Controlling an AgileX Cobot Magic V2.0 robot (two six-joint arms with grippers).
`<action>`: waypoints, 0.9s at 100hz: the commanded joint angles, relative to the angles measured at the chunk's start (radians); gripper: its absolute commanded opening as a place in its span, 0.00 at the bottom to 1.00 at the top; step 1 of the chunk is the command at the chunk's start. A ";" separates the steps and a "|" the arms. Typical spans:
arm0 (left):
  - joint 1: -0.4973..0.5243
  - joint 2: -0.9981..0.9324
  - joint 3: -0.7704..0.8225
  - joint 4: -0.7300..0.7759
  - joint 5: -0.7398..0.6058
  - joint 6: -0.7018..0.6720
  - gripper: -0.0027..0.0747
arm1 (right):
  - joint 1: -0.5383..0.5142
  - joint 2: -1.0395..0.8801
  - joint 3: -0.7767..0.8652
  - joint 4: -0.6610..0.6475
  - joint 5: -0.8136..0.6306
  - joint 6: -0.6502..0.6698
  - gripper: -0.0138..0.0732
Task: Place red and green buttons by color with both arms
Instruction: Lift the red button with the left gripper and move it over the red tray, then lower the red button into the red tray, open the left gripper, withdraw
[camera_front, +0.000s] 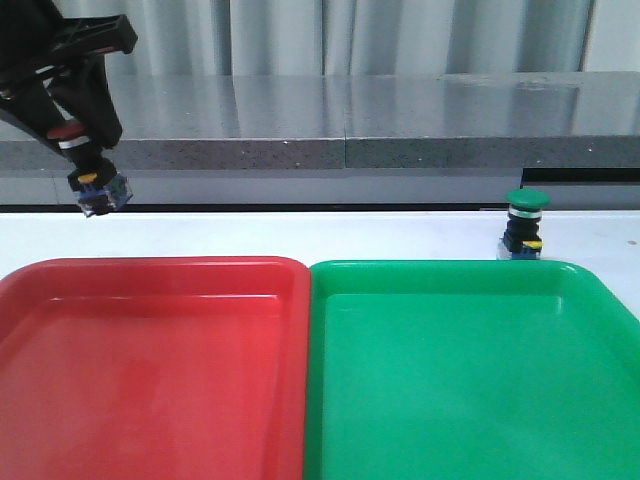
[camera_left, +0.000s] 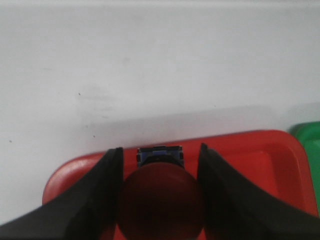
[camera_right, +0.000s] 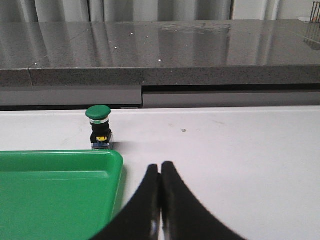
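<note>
My left gripper will stand the red button on the red tray's bottom (camera_front: 94, 386), well away from the green tray.
My left gripper (camera_front: 72, 128) is shut on the red button (camera_front: 97, 185) and holds it in the air at the far left, above the far-left corner of the red tray (camera_front: 150, 400). In the left wrist view the dark red cap (camera_left: 161, 202) fills the gap between the fingers (camera_left: 100, 195), with the blue base beyond it. The green button (camera_front: 525, 225) stands upright on the white table just behind the green tray (camera_front: 470, 400); it also shows in the right wrist view (camera_right: 99, 126). My right gripper (camera_right: 160, 167) is shut and empty, well above the table, right of the green tray's corner (camera_right: 107, 160).
The red and green trays lie side by side at the table's front, touching. A grey stone ledge (camera_front: 350, 120) runs behind the white table (camera_front: 300, 235). The right arm is out of the front view.
</note>
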 joint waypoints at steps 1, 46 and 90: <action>-0.030 -0.100 0.050 -0.019 -0.068 -0.011 0.20 | -0.005 -0.015 -0.018 -0.005 -0.087 -0.007 0.09; -0.160 -0.175 0.387 -0.032 -0.247 -0.030 0.20 | -0.005 -0.015 -0.018 -0.005 -0.087 -0.007 0.09; -0.171 -0.146 0.408 -0.045 -0.254 -0.030 0.33 | -0.005 -0.015 -0.018 -0.005 -0.087 -0.007 0.09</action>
